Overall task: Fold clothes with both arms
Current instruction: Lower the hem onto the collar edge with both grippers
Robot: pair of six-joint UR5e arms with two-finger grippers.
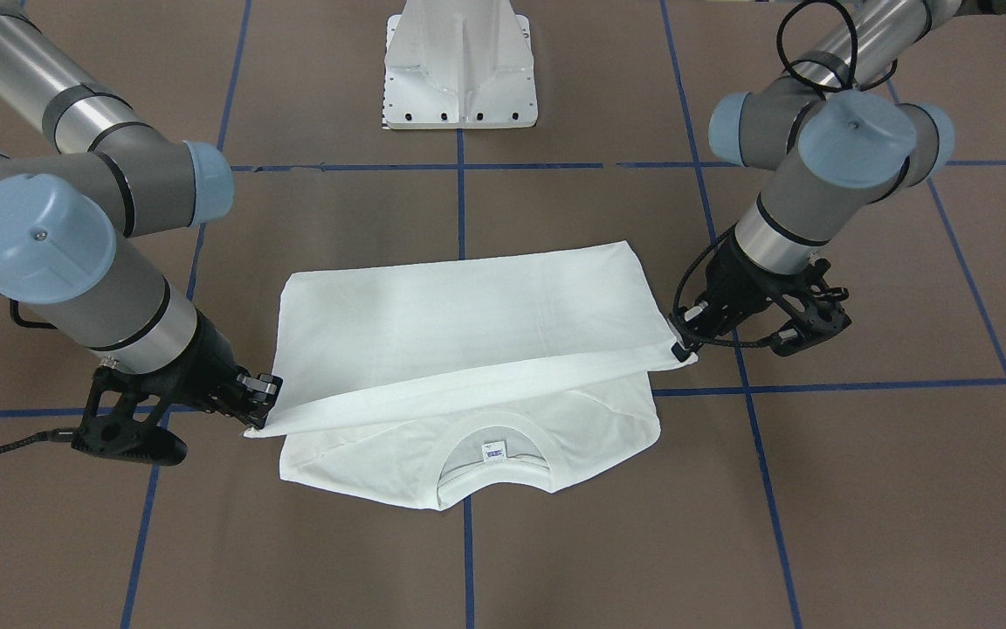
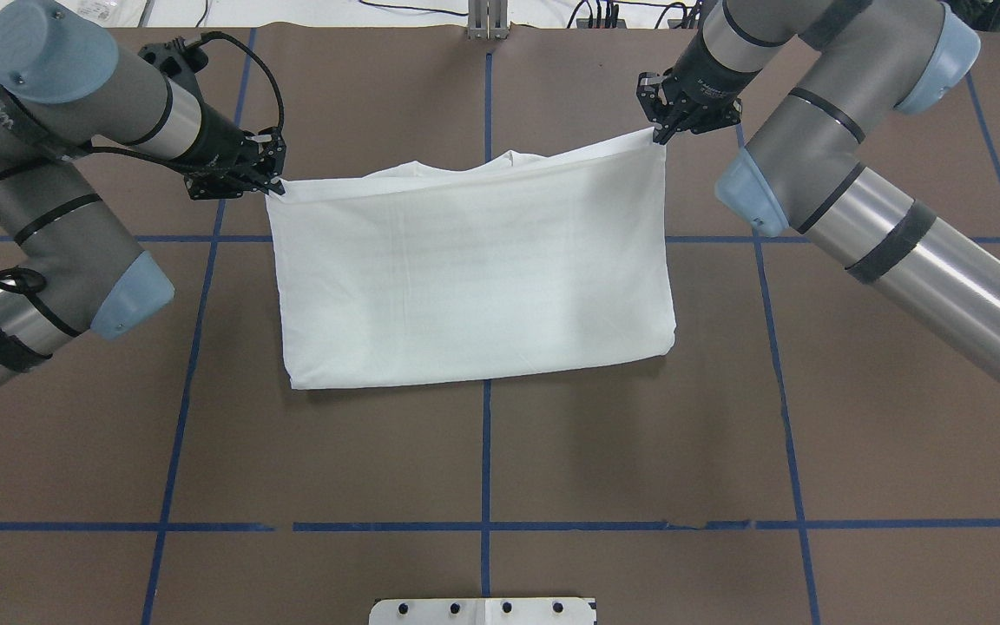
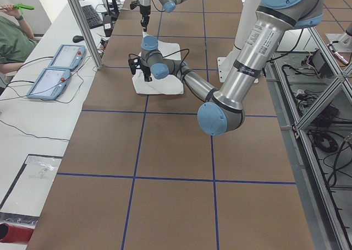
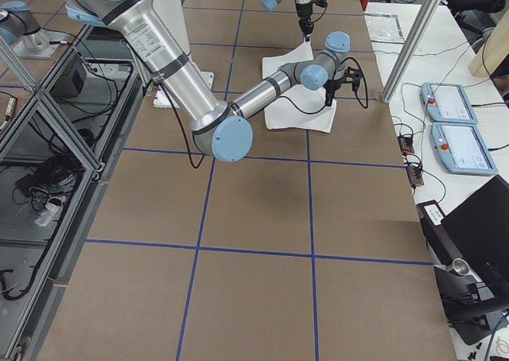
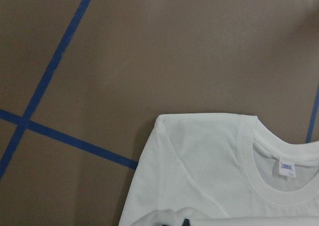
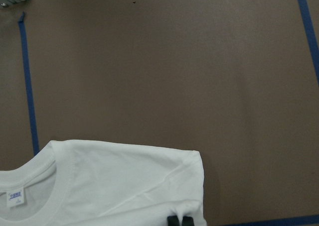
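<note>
The white T-shirt's hem, now raised just above the shoulders, will have its corner released by my left gripper at the outer tip of the T-shirt's near shoulder [image 1: 677,433] [image 5: 141,110].
The white T-shirt [image 1: 468,306] lies in the middle of the brown table [image 1: 861,489], with its body doubled over toward the ribbed collar [image 1: 494,473] and neck label [image 1: 494,448]. Its raised fold edge stretches between both grippers, just above the shoulders. My left gripper [image 1: 680,348] [image 2: 273,182] is shut on one corner of that edge. At the other corner my right gripper [image 1: 260,406] [image 2: 661,134] is shut on the cloth as well. Each wrist view shows a shoulder of the T-shirt [image 5: 209,161] [image 6: 124,181] below, with the fingertips at the bottom edge. Small printed text shows on the neck label.
The white pedestal base [image 1: 461,65] [image 2: 483,610] stands at the robot's side of the table. Blue tape lines [image 2: 487,451] grid the brown surface. On a white desk alongside the table sit two teach pendants [image 3: 55,68], and a person's arm [image 3: 11,35] shows there.
</note>
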